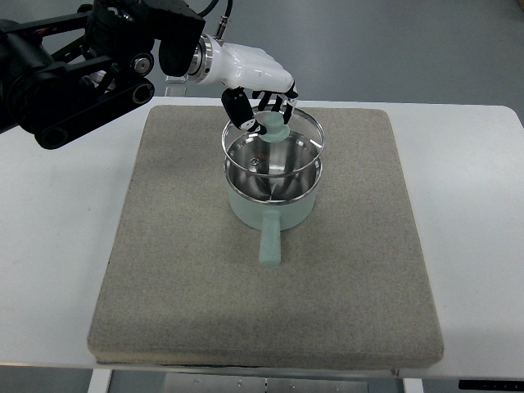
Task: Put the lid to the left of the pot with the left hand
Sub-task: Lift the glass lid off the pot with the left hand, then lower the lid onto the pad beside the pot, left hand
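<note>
The lid, now held tilted above the pot, will be set down by my left gripper on the grey mat [169, 170], between the pot and the edge nearest the black arm.
A pale green pot [270, 205] with a steel inside stands mid-mat, its handle [269, 243] pointing toward me. Above it a glass lid [273, 146] with a metal rim is tilted and lifted clear of the pot's rim. My left hand [264, 105], white with black fingers, comes in from the upper left and is shut on the lid's pale green knob [271, 124]. The right arm does not show.
A grey felt mat [164, 270] covers most of the white table [49, 246]. Bare mat lies left and right of the pot. The black left arm [74, 74] spans the upper left corner.
</note>
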Controlling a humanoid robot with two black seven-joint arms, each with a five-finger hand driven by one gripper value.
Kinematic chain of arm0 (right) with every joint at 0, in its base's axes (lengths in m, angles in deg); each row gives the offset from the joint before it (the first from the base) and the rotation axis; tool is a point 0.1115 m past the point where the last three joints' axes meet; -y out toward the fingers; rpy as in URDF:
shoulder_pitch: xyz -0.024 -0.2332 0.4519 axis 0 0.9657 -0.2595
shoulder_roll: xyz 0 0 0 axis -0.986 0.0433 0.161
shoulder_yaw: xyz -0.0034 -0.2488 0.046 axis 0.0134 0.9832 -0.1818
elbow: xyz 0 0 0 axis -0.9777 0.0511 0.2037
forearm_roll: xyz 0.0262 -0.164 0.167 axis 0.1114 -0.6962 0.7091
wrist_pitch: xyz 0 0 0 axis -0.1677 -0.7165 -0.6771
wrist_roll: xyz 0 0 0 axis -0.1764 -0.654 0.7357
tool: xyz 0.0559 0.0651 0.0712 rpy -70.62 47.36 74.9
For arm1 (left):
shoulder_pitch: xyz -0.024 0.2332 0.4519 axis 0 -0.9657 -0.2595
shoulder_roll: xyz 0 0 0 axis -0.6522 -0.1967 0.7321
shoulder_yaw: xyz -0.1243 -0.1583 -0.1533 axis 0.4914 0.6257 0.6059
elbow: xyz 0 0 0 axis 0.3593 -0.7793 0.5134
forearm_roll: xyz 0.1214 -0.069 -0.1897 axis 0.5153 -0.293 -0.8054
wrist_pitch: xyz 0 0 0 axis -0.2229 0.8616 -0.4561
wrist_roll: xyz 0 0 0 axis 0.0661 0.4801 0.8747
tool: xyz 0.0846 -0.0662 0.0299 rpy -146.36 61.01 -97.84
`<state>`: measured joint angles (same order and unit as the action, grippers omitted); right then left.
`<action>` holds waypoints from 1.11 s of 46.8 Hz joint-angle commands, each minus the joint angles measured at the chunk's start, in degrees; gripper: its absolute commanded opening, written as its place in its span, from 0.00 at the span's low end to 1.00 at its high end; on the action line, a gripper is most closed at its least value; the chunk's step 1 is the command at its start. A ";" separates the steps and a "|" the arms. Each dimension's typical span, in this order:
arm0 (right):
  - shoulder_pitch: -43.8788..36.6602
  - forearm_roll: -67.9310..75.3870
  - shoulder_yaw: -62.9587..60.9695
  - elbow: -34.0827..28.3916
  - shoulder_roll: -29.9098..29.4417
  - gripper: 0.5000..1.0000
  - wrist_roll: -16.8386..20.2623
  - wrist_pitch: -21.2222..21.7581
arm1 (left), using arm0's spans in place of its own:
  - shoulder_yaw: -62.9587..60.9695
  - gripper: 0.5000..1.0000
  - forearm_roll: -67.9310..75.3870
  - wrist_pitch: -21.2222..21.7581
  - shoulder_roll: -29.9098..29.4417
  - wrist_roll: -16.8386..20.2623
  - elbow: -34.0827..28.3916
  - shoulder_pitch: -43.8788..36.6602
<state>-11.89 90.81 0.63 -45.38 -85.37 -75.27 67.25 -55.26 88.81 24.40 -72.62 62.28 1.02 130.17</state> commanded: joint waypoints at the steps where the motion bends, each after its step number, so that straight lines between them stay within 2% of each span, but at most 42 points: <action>1: 0.00 -0.02 0.00 0.00 0.00 0.84 0.00 0.06 | 0.17 0.00 -0.09 0.01 -0.53 -0.08 0.31 0.42; 8: 0.00 -0.02 0.00 0.00 0.00 0.85 0.00 -0.03 | 0.17 0.00 -0.09 0.01 -3.16 -0.08 1.10 1.13; 21: 0.00 -0.02 0.00 0.00 0.00 0.84 0.00 -0.03 | 1.66 0.00 -0.27 0.18 -14.67 0.01 4.79 1.48; 32: 0.00 -0.02 0.00 0.00 0.00 0.84 0.00 -0.03 | 1.57 0.00 -0.71 0.88 -21.80 0.10 4.80 -0.98; 40: 0.00 -0.02 0.00 0.00 0.00 0.84 0.00 -0.03 | 1.40 0.00 -0.44 5.01 -23.12 0.10 4.09 -6.25; 52: 0.00 0.07 0.00 0.00 0.00 0.84 0.00 0.06 | 1.31 0.00 0.00 6.69 -22.42 0.01 3.57 -12.40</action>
<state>-11.89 90.81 0.63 -45.38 -85.37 -75.27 67.27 -54.03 88.74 30.94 -95.35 62.37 4.86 119.02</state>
